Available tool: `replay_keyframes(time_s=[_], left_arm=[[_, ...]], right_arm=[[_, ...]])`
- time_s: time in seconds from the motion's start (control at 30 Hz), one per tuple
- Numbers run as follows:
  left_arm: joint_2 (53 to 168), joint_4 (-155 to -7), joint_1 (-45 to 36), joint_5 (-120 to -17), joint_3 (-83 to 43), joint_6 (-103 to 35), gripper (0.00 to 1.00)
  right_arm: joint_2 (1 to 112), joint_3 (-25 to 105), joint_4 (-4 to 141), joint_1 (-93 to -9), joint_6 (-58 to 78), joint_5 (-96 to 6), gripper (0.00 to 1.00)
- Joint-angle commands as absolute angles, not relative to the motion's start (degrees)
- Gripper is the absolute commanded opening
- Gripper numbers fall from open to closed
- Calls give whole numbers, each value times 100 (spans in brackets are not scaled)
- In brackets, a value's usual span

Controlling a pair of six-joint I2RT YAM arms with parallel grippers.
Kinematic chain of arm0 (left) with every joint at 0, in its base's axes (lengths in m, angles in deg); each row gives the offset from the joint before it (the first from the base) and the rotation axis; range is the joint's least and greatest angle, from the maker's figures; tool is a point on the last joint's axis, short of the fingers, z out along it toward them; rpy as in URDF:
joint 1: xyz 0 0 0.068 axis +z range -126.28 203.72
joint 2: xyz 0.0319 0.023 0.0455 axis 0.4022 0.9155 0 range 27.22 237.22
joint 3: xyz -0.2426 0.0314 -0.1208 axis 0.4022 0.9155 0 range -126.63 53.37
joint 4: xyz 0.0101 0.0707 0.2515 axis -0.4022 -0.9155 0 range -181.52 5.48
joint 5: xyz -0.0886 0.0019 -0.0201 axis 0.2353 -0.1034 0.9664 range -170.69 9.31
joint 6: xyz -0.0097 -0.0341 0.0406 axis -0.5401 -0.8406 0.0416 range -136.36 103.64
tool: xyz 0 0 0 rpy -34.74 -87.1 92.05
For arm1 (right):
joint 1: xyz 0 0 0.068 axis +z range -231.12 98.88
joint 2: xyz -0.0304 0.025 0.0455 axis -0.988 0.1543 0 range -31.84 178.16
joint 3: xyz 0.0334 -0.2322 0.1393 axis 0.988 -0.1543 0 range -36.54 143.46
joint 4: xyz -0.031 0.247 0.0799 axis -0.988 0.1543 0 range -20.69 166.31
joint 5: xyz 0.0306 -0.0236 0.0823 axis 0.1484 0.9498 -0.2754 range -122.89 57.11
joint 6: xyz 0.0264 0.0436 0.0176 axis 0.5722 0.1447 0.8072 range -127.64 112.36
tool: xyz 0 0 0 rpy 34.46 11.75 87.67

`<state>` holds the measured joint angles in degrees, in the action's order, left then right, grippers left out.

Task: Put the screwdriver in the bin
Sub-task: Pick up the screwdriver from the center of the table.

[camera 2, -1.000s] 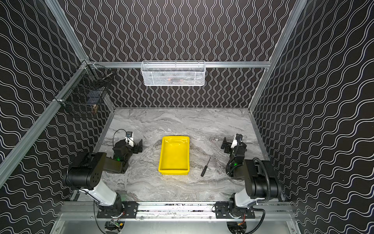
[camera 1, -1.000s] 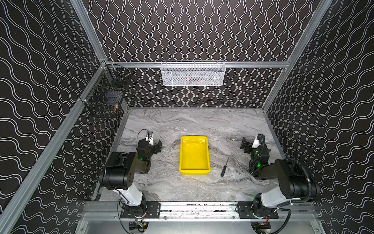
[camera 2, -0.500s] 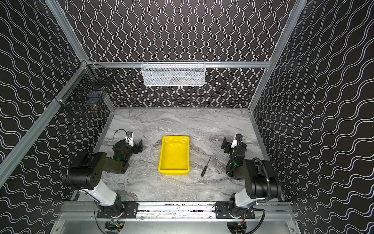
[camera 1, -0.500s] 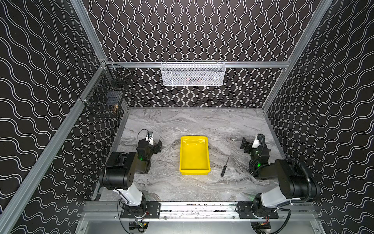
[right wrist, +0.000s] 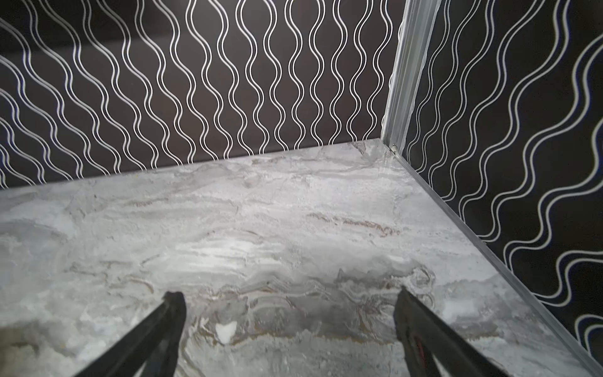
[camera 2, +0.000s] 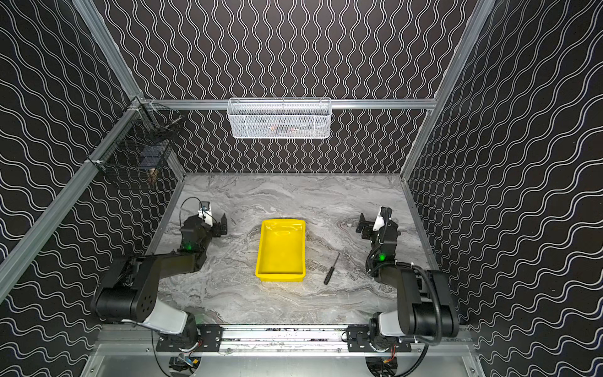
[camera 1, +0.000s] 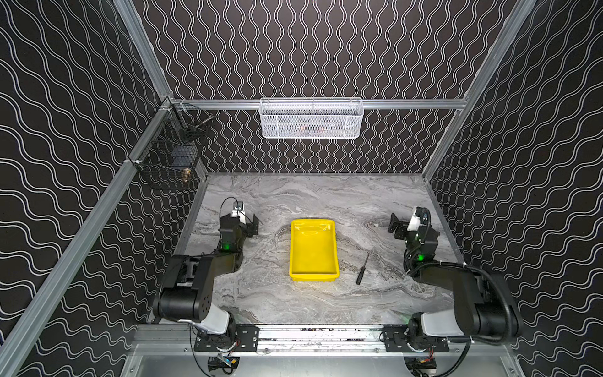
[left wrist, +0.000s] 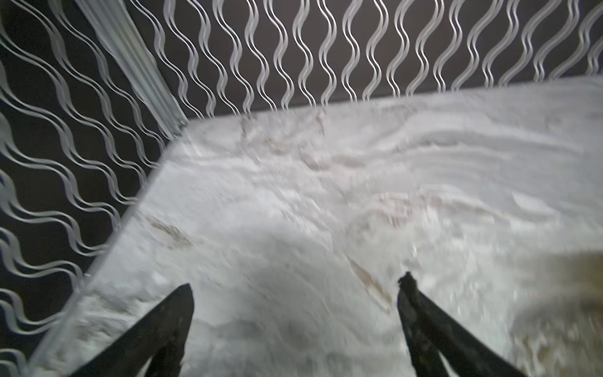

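Note:
The screwdriver is next for my right gripper, which should move over to it and close on the black handle's end (camera 1: 363,270), next to its metal rod.
The screwdriver (camera 1: 362,269) (camera 2: 331,269), slim with a black handle, lies on the marble table just right of the bin's front corner. The yellow bin (camera 1: 314,277) (camera 2: 281,276) stands empty mid-table in both top views. My right gripper (camera 1: 394,225) (camera 2: 363,225) (right wrist: 287,293) is open over bare marble, behind and to the right of the screwdriver. My left gripper (camera 1: 253,225) (camera 2: 223,225) (left wrist: 295,287) is open too, left of the bin, nothing between its fingers. Neither wrist view shows the screwdriver or the bin.
A white mesh basket (camera 1: 311,119) hangs on the back rail. A black wire basket (camera 1: 169,153) hangs on the left wall. Patterned walls close three sides, and a metal rail (camera 1: 319,333) runs along the front.

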<state>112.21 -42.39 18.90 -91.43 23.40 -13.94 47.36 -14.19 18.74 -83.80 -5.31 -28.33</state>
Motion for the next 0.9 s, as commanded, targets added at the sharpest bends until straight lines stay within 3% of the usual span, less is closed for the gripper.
replay_keyframes(time_s=[0.0,0.33,0.5,0.67,0.87], left_arm=[[10696,-5353,1810,-9602,2033,-1698,99],[9803,-8848,1565,-9697,49,-3389,99],[9611,-10309,1513,-8762,-627,-4087,99],[9537,-11321,1486,-8447,-1197,-3584,99],[9643,-11245,1491,-8386,-995,-2846,99]], right_arm=[[4378,-1196,3228,-8376,-50,-2643,99],[3259,174,6441,-8367,806,-3757,99],[3373,652,7791,-8043,1275,-4264,96],[3041,405,8322,-7163,1801,-3614,96],[2727,57,8767,-6261,2541,-2974,99]])
